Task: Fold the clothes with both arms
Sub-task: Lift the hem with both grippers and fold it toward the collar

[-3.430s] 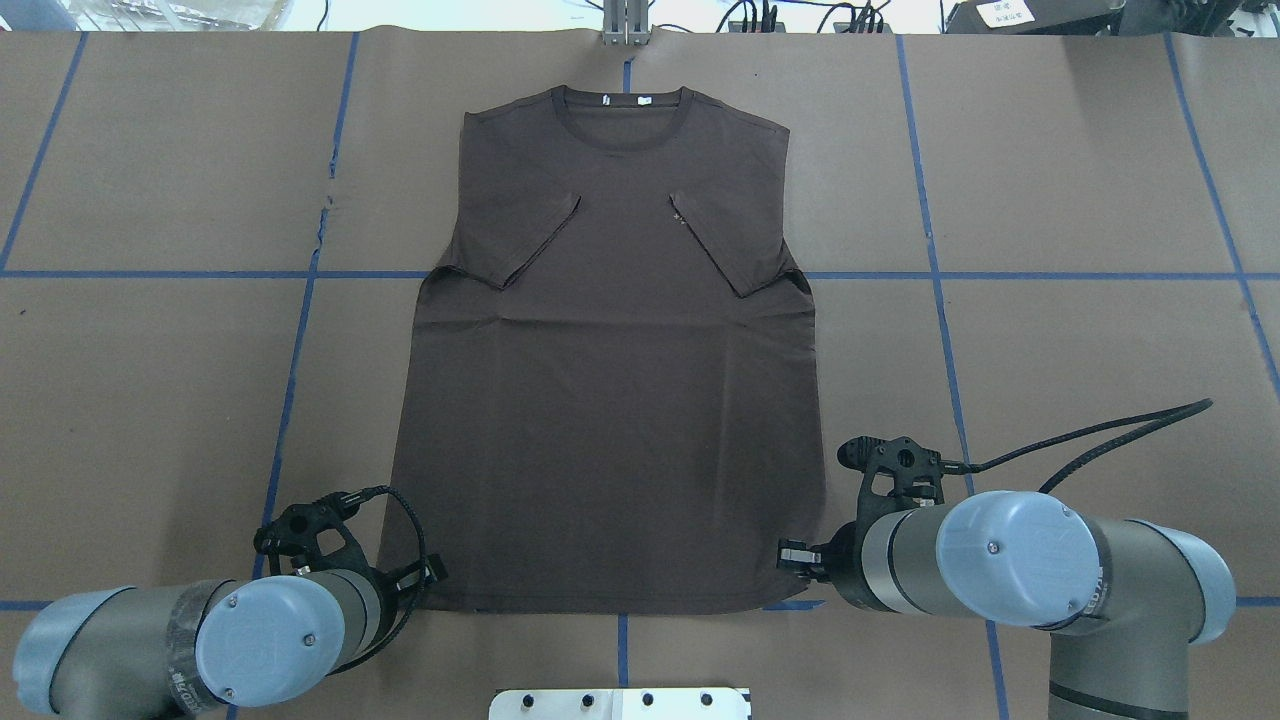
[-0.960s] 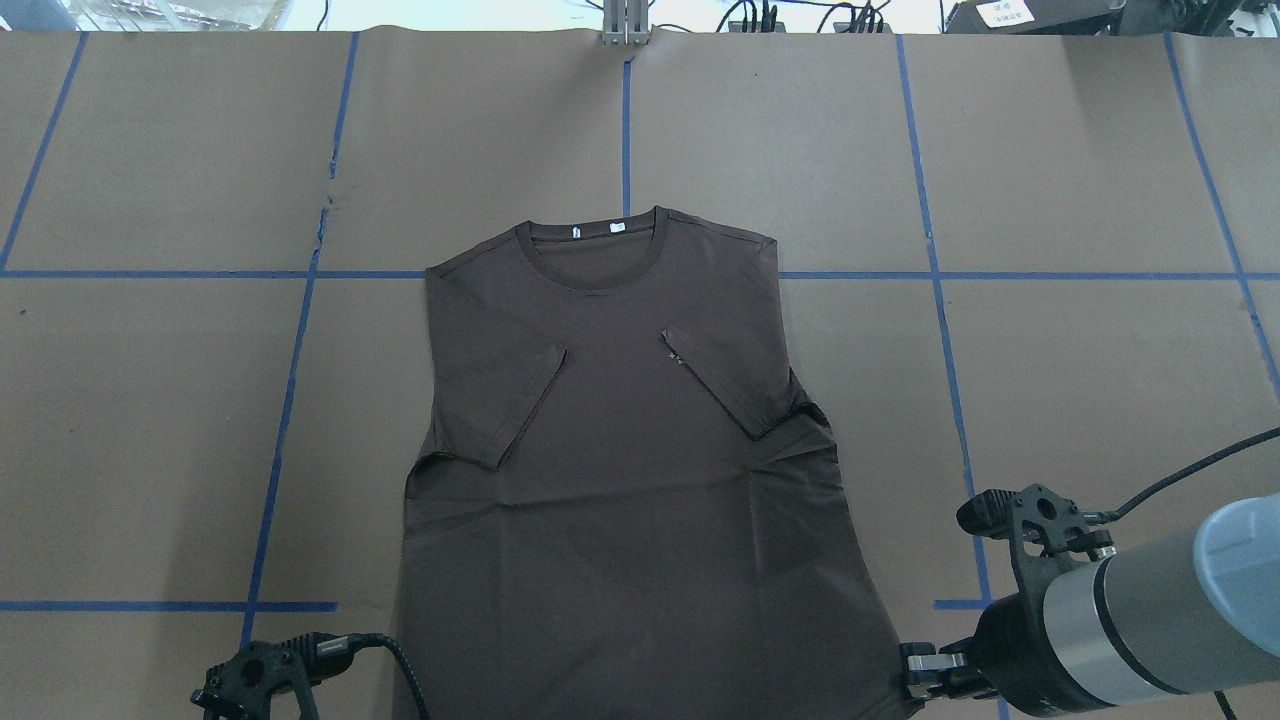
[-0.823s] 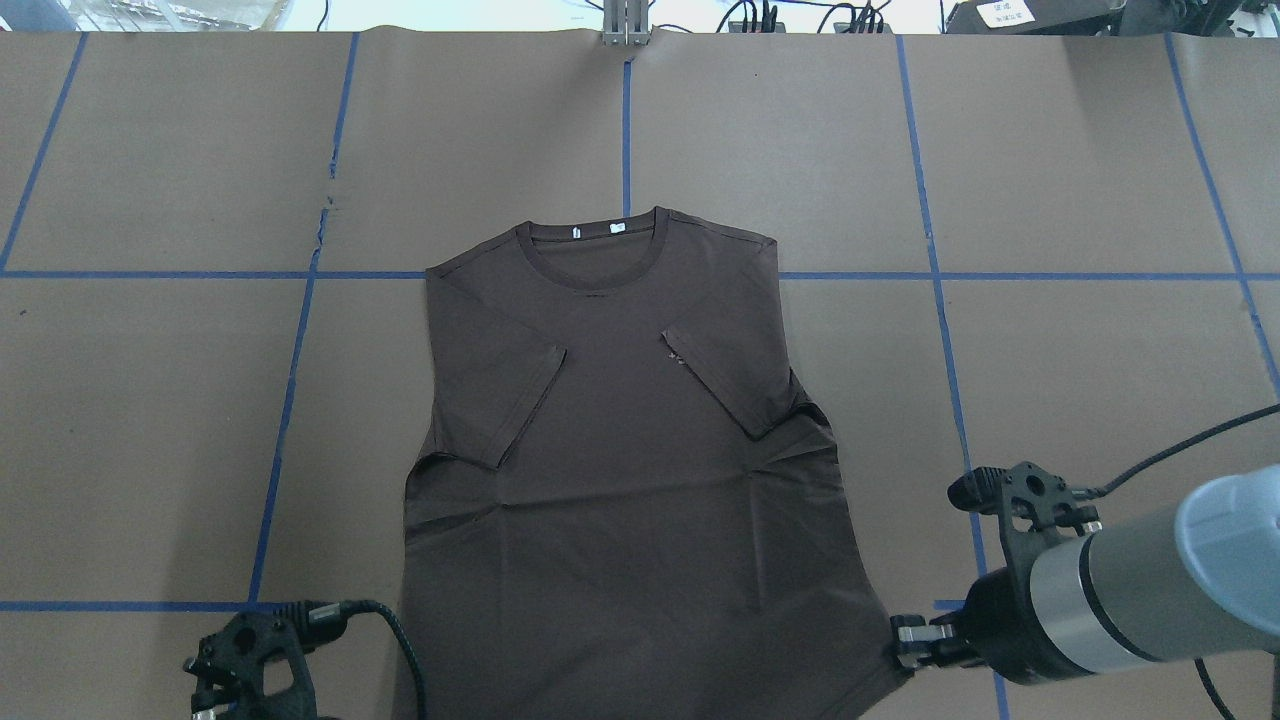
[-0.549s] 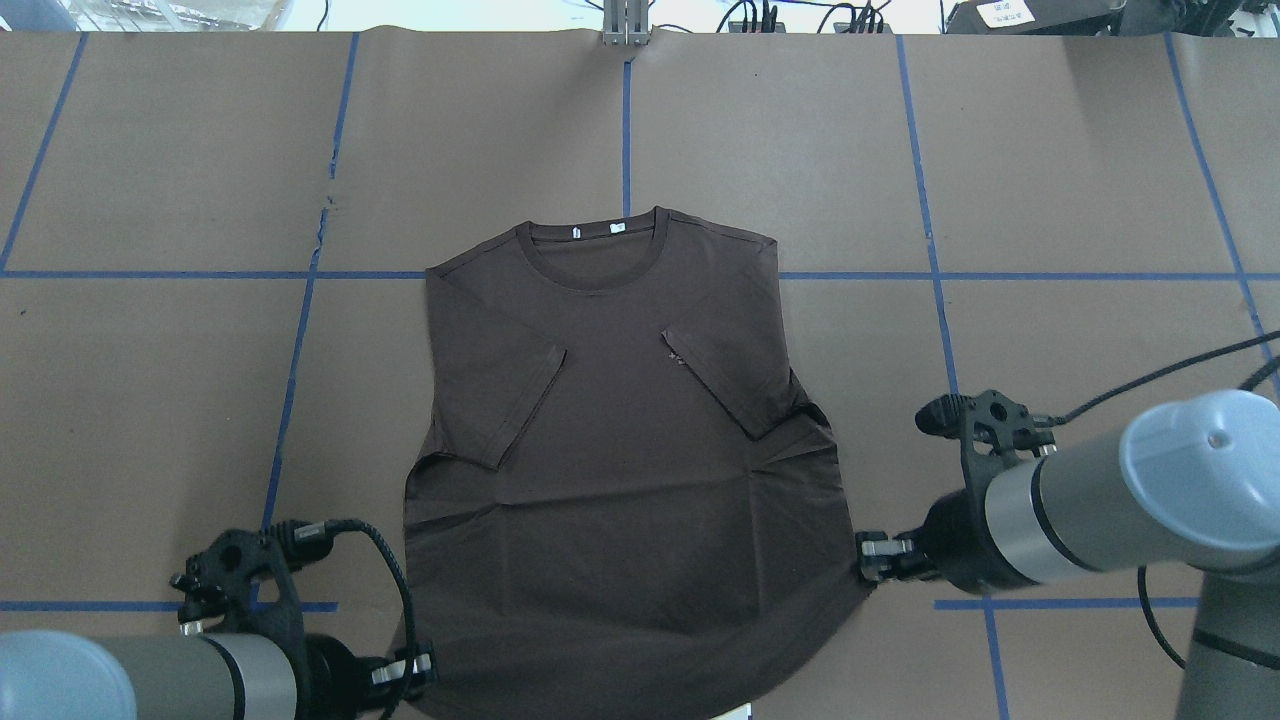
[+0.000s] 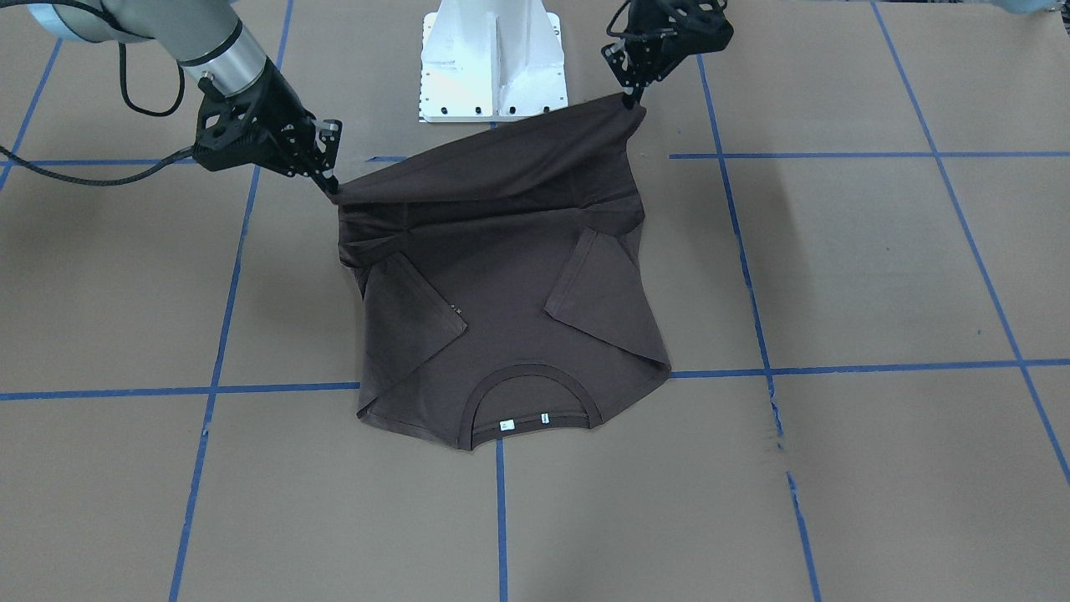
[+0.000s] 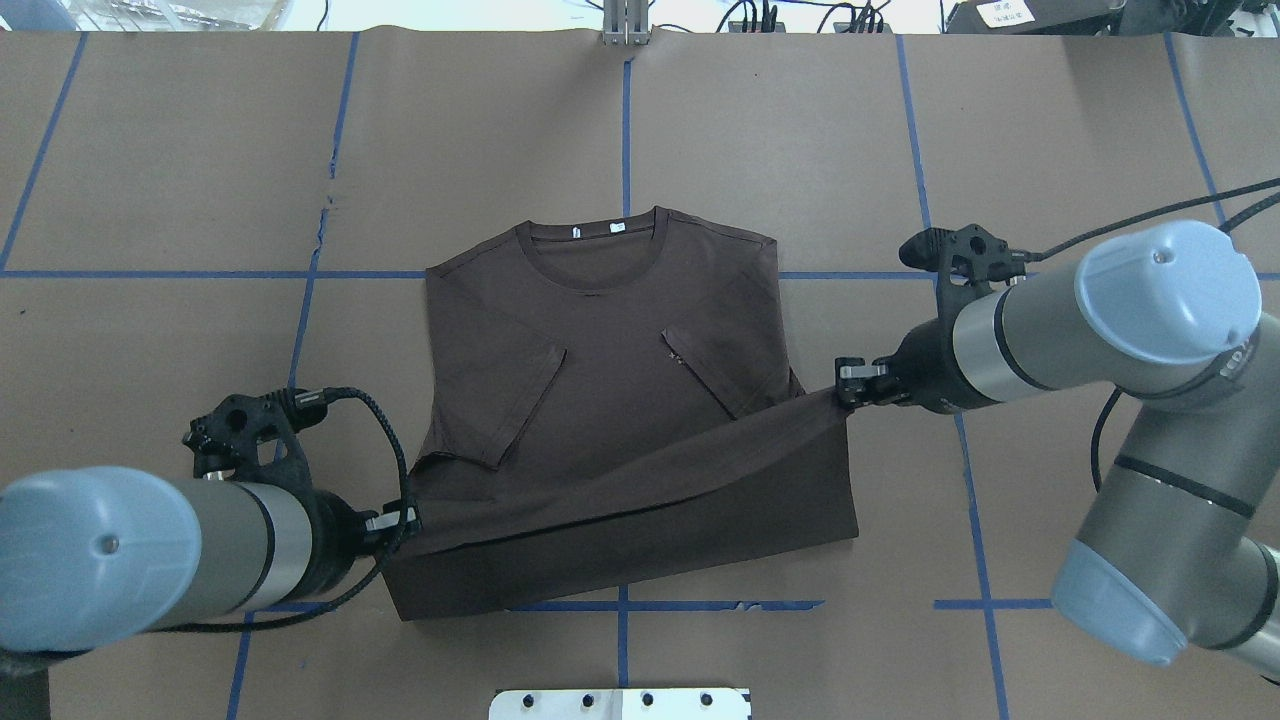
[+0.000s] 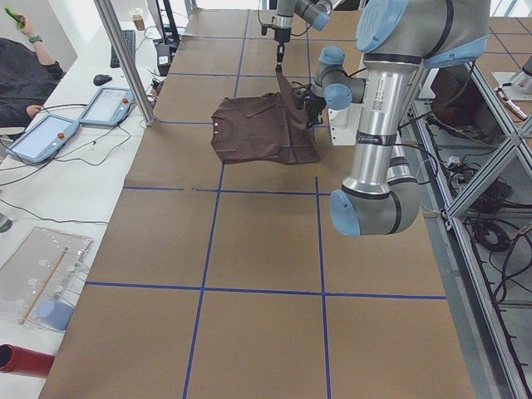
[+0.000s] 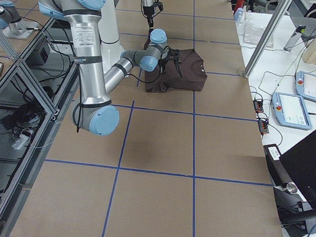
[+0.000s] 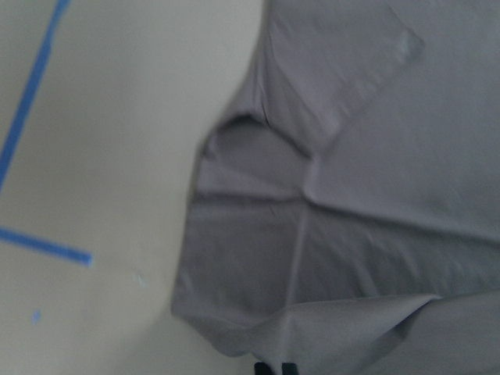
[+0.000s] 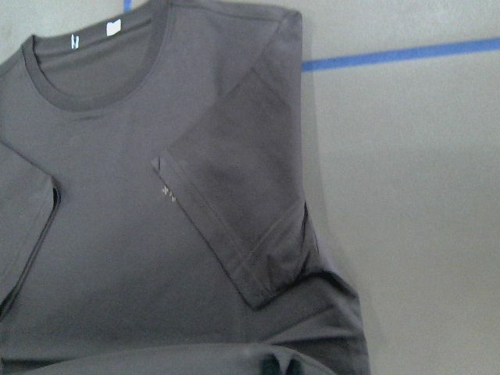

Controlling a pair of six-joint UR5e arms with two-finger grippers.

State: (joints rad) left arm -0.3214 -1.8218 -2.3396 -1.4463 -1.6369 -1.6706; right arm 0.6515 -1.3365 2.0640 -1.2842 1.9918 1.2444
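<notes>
Next, my left gripper releases the corner of the T-shirt's hem on the blue tape line (image 5: 700, 376), at a spot just outside the shoulder corner of the T-shirt.
The dark brown T-shirt (image 6: 600, 330) lies front up, collar (image 6: 590, 262) far from me, both sleeves folded inward. My left gripper (image 6: 405, 520) is shut on the near left hem corner. The right gripper (image 6: 845, 385) is shut on the near right hem corner and sits farther forward. Between them the hem hangs taut and slanted above the shirt's lower body. In the front-facing view the T-shirt (image 5: 501, 334) rises to the left gripper (image 5: 629, 99) and the right gripper (image 5: 330, 186). Both wrist views look down on cloth: a sleeve (image 9: 336, 86) and the collar labels (image 10: 166, 192).
Brown paper with blue tape lines (image 6: 625, 130) covers the table. The white pedestal base (image 5: 493, 58) stands just behind the lifted hem. Beyond the table's far edge sit tablets (image 7: 41, 137), a person (image 7: 21, 71) and cables.
After dragging the shirt toward me, both grippers have come forward with the hem raised, the right one farther, so the lower part now doubles over toward the collar.
</notes>
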